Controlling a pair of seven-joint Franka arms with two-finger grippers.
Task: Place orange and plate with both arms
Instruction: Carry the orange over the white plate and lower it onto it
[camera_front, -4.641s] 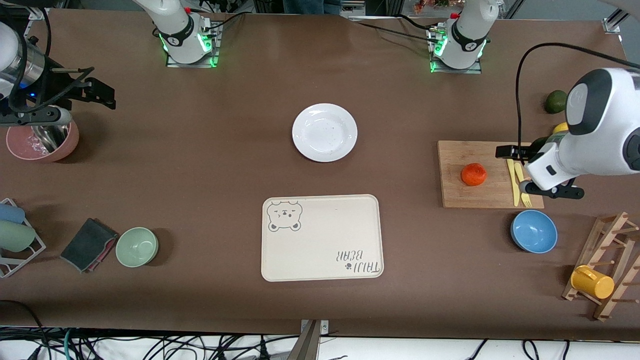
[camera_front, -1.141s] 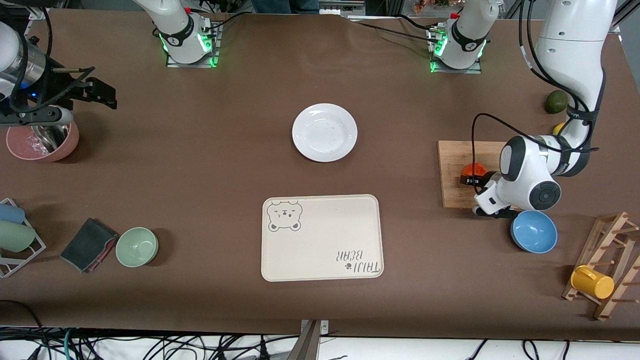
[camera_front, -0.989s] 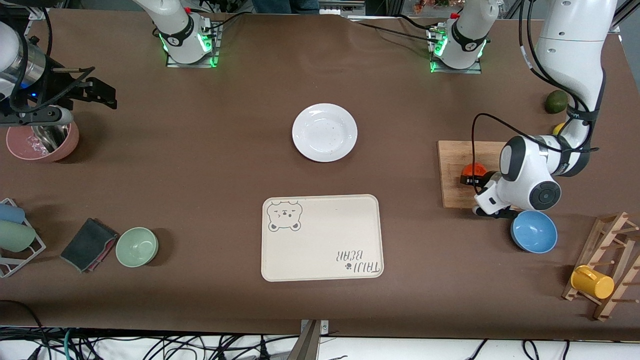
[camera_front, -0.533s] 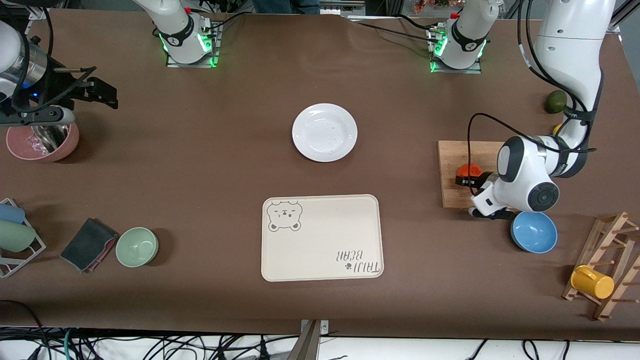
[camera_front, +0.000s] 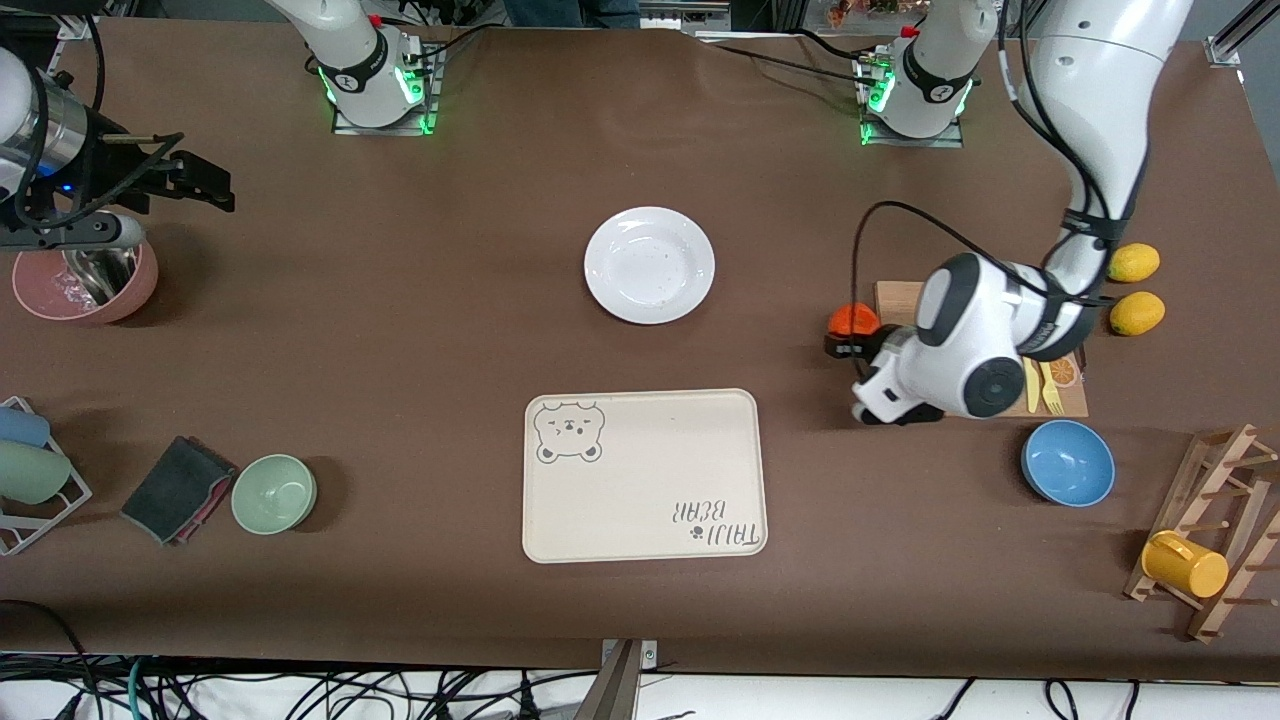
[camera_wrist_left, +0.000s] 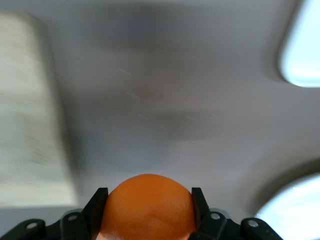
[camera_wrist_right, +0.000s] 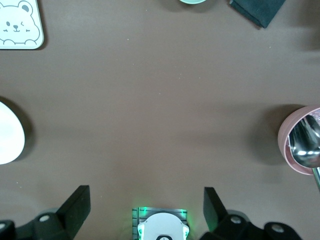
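My left gripper is going to let go of the orange, now up over the bare table, on the white plate, just off its middle (camera_front: 635, 256) toward the pink bowl.
The orange (camera_front: 853, 319) is gripped in my left gripper (camera_front: 850, 337), which is up in the air over the bare table just off the cutting board's edge, on the side toward the plate. In the left wrist view the orange (camera_wrist_left: 147, 205) fills the space between the two black fingers (camera_wrist_left: 98, 202). The white plate (camera_front: 650, 265) lies empty in the middle of the table; its rim also shows in the right wrist view (camera_wrist_right: 7, 132). My right gripper (camera_front: 200, 187) is open and empty, over the table beside the pink bowl (camera_front: 85, 285), and it waits there (camera_wrist_right: 145, 202).
The cream bear tray (camera_front: 640, 475) lies nearer the camera than the plate. A cutting board (camera_front: 895, 297) with yellow cutlery, two lemons (camera_front: 1133, 262), a blue bowl (camera_front: 1068, 462) and a mug rack (camera_front: 1200, 540) are at the left arm's end. A green bowl (camera_front: 274, 493) and a cloth (camera_front: 175, 488) are at the right arm's end.
My left gripper has shut on the orange, lifted it off the cutting board and carried it toward the middle of the table. The right arm has not moved.
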